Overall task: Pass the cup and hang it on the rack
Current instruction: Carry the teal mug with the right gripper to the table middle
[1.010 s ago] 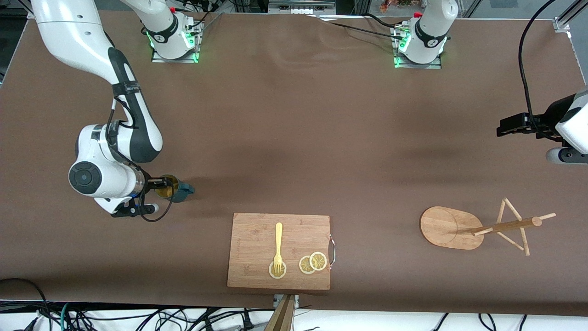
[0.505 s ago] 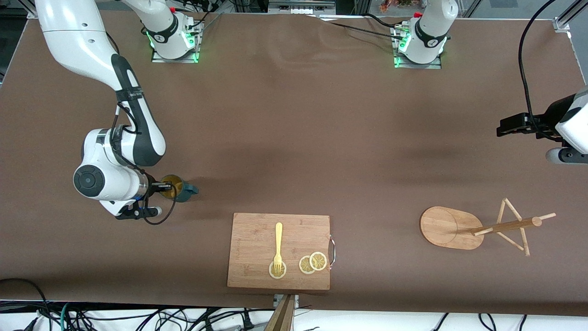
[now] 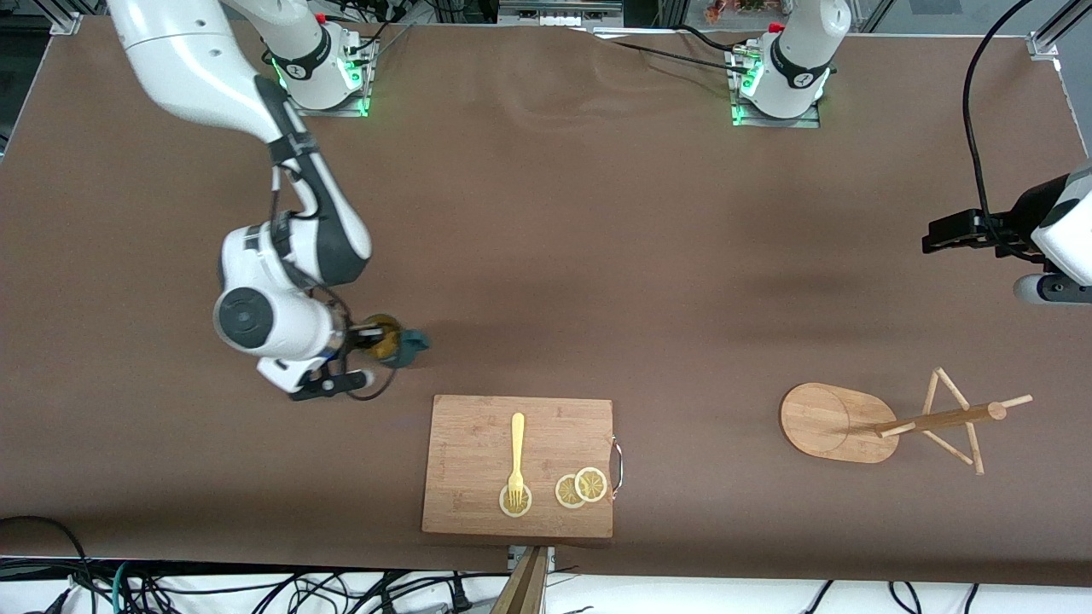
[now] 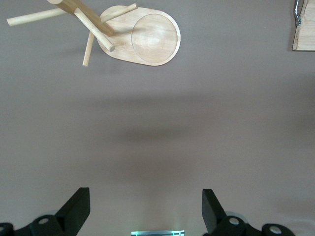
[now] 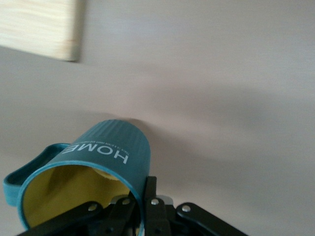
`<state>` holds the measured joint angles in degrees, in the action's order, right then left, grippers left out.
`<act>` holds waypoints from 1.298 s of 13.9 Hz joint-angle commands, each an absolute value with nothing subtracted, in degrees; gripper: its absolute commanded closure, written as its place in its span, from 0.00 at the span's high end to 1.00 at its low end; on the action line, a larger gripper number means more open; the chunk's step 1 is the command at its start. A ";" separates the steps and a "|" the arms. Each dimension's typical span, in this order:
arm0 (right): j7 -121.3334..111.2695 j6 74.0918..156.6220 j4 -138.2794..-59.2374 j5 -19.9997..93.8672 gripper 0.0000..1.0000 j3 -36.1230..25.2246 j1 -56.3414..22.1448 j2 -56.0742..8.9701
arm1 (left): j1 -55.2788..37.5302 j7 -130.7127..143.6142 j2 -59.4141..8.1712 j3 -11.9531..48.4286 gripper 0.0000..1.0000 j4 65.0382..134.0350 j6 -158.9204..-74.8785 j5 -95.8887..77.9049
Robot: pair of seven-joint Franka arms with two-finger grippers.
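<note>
Next, I release the cup, now held above the table beside the cutting board's corner, with my right gripper on the open brown cloth (image 3: 595,252), well behind the cutting board's metal handle.
The cup (image 3: 391,339) is a dark teal ribbed mug with a yellowish inside and a teal loop handle. My right gripper (image 3: 368,334) is shut on its rim and holds it above the table, beside the cutting board's corner at the right arm's end. The right wrist view shows the cup (image 5: 106,152) pinched at the rim between the fingers (image 5: 150,189). The rack (image 3: 887,419) is a light wooden mug tree with an oval base, standing toward the left arm's end; it also shows in the left wrist view (image 4: 142,37). My left gripper (image 4: 145,211) is open and empty, waiting above the table.
A bamboo cutting board (image 3: 478,435) with a metal handle lies near the front edge, carrying a yellow fork (image 3: 516,456) and lemon slices (image 3: 580,486). Its corner shows in the right wrist view (image 5: 42,27). Brown cloth covers the table.
My right gripper has carried the cup toward the middle of the table, closer to the cutting board. The left arm has not moved.
</note>
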<state>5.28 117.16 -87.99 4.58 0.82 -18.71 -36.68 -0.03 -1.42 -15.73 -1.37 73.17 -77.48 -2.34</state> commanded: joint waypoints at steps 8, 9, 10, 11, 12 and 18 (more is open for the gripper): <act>35.14 116.89 -79.28 5.01 0.00 0.44 -46.83 -41.74 | -0.26 -1.49 -16.70 -1.49 1.00 71.28 -76.99 -2.02; 36.55 118.11 -79.28 5.01 0.00 0.53 -48.59 -42.36 | -0.26 -1.49 -16.70 -1.49 1.00 71.28 -76.99 -2.02; 38.48 119.43 -79.28 5.01 0.01 0.53 -49.91 -43.06 | -0.26 -1.49 -16.70 -1.49 1.00 71.28 -76.99 -2.02; 40.06 120.84 -79.28 5.01 0.02 0.53 -51.14 -43.68 | -0.26 -1.49 -16.70 -1.49 1.00 71.28 -76.99 -2.02; 40.77 121.63 -79.28 5.01 0.03 0.53 -51.94 -44.38 | -0.26 -1.49 -16.70 -1.49 1.00 71.37 -76.99 -2.02; 41.05 121.90 -79.28 5.01 0.18 0.44 -52.91 -45.00 | -0.26 -1.58 -16.96 -1.41 1.00 71.37 -76.99 -2.20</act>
